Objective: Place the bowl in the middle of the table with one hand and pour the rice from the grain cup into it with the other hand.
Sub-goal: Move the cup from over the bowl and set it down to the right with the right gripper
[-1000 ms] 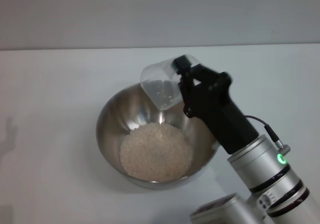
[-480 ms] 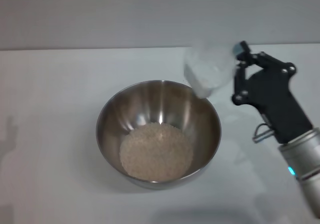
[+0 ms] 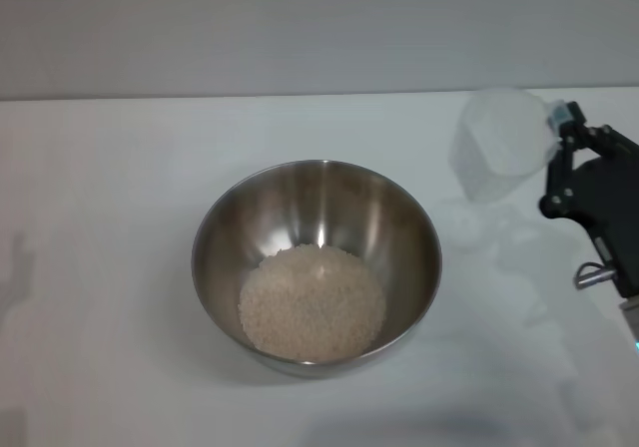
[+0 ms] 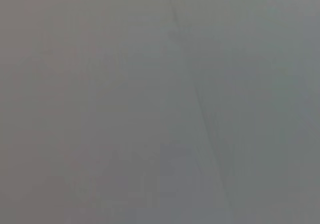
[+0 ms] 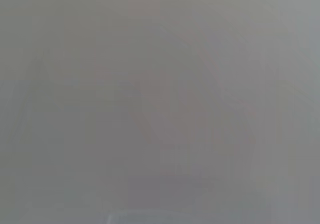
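My right gripper needs to let go of the clear grain cup on the white table (image 3: 446, 220), close beside the steel bowl, on the bowl's right side.
The steel bowl (image 3: 317, 265) stands in the middle of the white table (image 3: 100, 267) with a heap of rice (image 3: 312, 301) in its bottom. My right gripper (image 3: 555, 136) is at the right edge of the head view, shut on the clear grain cup (image 3: 499, 143). It holds the cup above the table, to the right of the bowl and beyond it. The cup looks empty. My left gripper is out of view. Both wrist views show only plain grey.
A grey wall (image 3: 300, 28) runs along the table's far edge. My right arm (image 3: 609, 227) fills the right edge of the head view.
My right gripper has swung the grain cup from over the bowl's far rim out to the right, away from the bowl. The rice heap in the bowl looks unchanged.
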`<state>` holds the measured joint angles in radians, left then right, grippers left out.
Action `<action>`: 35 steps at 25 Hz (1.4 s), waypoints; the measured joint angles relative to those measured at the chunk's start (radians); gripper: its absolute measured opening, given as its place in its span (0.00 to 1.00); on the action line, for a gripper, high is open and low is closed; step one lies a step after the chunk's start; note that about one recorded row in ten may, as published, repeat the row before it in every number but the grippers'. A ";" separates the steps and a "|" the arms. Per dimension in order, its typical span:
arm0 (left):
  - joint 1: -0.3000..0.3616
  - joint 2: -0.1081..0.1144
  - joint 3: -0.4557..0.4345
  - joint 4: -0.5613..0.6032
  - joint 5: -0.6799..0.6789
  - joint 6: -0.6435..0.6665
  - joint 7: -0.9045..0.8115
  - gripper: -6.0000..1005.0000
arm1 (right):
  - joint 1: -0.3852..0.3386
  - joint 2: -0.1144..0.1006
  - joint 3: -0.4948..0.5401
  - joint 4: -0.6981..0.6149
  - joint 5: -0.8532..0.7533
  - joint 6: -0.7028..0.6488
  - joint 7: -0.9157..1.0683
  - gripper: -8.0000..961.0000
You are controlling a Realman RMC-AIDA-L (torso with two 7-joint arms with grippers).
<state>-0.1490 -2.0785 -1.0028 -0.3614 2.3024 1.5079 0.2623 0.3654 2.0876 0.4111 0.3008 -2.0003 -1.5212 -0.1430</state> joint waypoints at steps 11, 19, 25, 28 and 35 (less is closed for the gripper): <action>0.003 0.000 0.003 -0.001 0.000 -0.002 0.000 0.68 | 0.059 -0.003 0.024 -0.096 0.066 0.247 0.085 0.02; 0.003 0.000 0.004 0.000 0.000 -0.002 0.000 0.68 | 0.116 -0.004 0.016 -0.112 0.061 0.355 0.088 0.02; 0.002 0.000 0.004 0.001 0.000 -0.002 0.000 0.68 | 0.148 -0.004 0.010 -0.114 0.040 0.435 0.081 0.02; 0.001 0.000 0.004 0.001 0.000 -0.002 0.000 0.68 | 0.162 -0.004 0.009 -0.114 0.027 0.479 0.079 0.02; -0.002 0.000 0.004 0.000 0.000 -0.002 0.000 0.68 | 0.178 -0.005 0.009 -0.118 -0.025 0.517 0.076 0.04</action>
<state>-0.1512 -2.0785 -0.9985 -0.3611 2.3025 1.5063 0.2623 0.5431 2.0831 0.4203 0.1827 -2.0248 -1.0038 -0.0671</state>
